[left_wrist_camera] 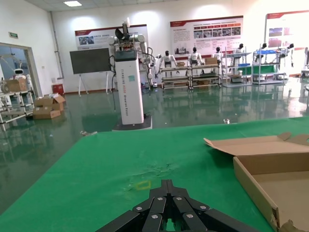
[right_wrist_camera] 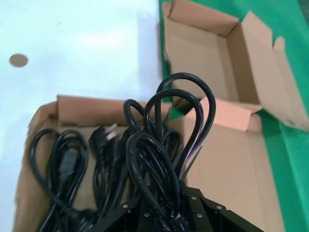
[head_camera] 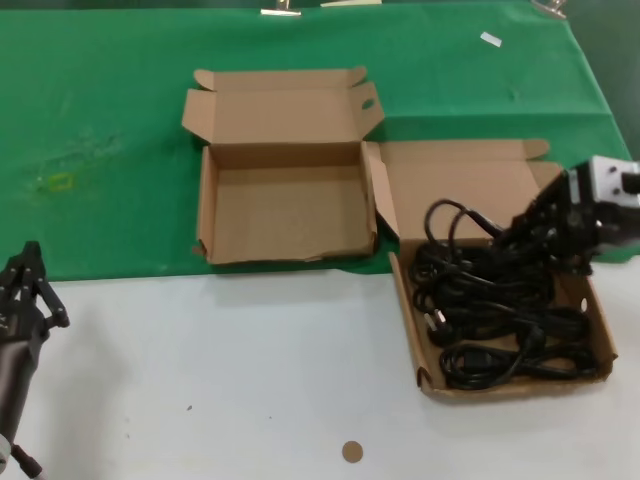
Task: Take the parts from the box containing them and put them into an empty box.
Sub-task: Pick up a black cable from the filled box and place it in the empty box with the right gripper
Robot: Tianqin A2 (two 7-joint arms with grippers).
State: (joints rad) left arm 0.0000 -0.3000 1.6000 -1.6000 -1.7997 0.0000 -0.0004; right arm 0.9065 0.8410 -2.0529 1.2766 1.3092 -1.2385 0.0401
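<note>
Next, I let go of the cord bundle across the middle of the empty box's bottom (head_camera: 287,196) (right_wrist_camera: 205,62) with my right gripper.
Several black coiled power cords (head_camera: 500,320) fill the skewed shallow box (head_camera: 602,325) on the right. My right gripper (head_camera: 512,232) is shut on one cord bundle (right_wrist_camera: 178,125), whose loops (head_camera: 455,222) stick up above the box's back part. The empty box (head_camera: 285,215) with taller walls stands open to the left on the green cloth, also seen beyond the cords in the right wrist view as the empty box (right_wrist_camera: 207,58). My left gripper (head_camera: 28,275) rests shut at the near left edge, away from both boxes; it shows as the left gripper (left_wrist_camera: 167,186) pointing over green cloth.
A green cloth (head_camera: 100,130) covers the far half of the table and a white surface (head_camera: 230,380) the near half. A small brown disc (head_camera: 351,451) lies on the white near the front. The empty box's lid (head_camera: 285,105) stands open at the back.
</note>
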